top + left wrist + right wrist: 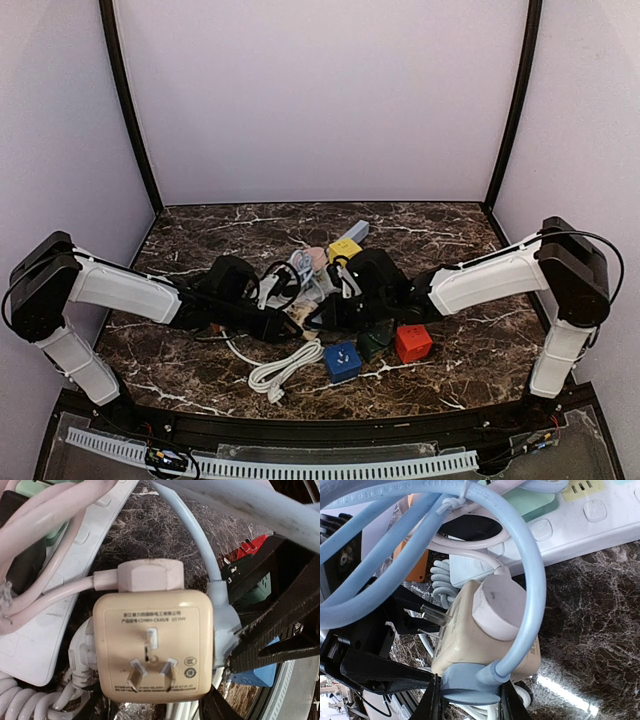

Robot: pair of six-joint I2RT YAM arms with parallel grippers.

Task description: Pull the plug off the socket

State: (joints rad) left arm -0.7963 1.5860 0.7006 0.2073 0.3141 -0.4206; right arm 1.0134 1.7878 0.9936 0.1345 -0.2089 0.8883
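Note:
My left gripper spans the beige cube socket with a white plug and the light-blue plug on either side of it, so next I regrip by the metal prongs (152, 666).
A beige cube socket (155, 645) fills the left wrist view, its metal prongs facing the camera. A pink plug (150, 575) sits in its upper side and a light-blue plug (222, 625) in its right side. My left gripper (155, 702) is shut on the cube, its fingers mostly hidden behind it. In the right wrist view my right gripper (467, 700) is shut on the light-blue plug (467, 682), which is seated against the cube (465, 635). In the top view both grippers meet at the cube (303, 314) mid-table.
A white power strip (75, 580) and looped pink and blue cables (530, 570) crowd the cube. Blue (342, 360), green (377, 340), red (413, 342) and yellow (345, 248) cube sockets and a coiled white cable (285, 368) lie around.

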